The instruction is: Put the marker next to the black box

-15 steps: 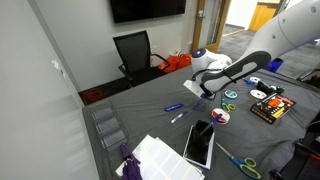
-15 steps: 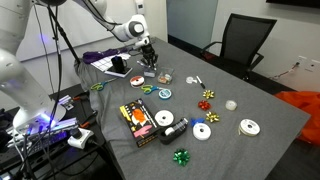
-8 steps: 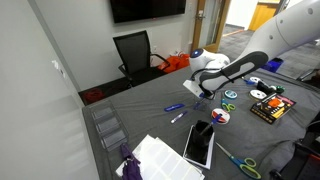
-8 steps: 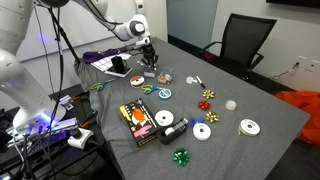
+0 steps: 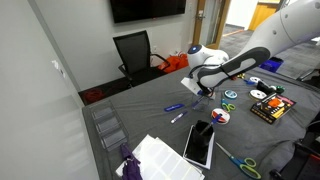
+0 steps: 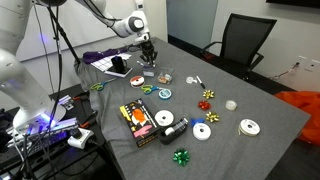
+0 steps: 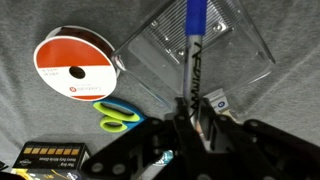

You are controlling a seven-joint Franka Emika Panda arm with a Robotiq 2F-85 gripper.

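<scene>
My gripper is going to let go of the blue-capped grey marker on the table (image 5: 246,103) (image 7: 68,129) between the black box and the green-blue scissors. The marker now hangs just above the clear tray.
My gripper (image 7: 185,120) is shut on the marker (image 7: 190,50), a grey pen with a blue cap that points away from the jaws. It hangs just above a clear plastic tray (image 7: 235,50). The black box (image 7: 45,155), with yellow lettering on its edge, shows at the lower left of the wrist view. In both exterior views the gripper (image 5: 205,92) (image 6: 148,63) hovers over the grey table, well apart from the black box (image 5: 272,106) (image 6: 137,122), which shows red, yellow and orange inside.
A dark red tape roll (image 7: 72,65) and green-blue scissors (image 7: 120,115) lie beside the tray. Two loose blue pens (image 5: 175,111), a black-and-white slab (image 5: 199,142), white paper (image 5: 160,158), tape rolls (image 6: 203,131) and bows (image 6: 208,96) are spread over the table. An office chair (image 5: 135,52) stands behind.
The arm has risen slightly with the marker in its jaws. Nothing else on the table has moved.
</scene>
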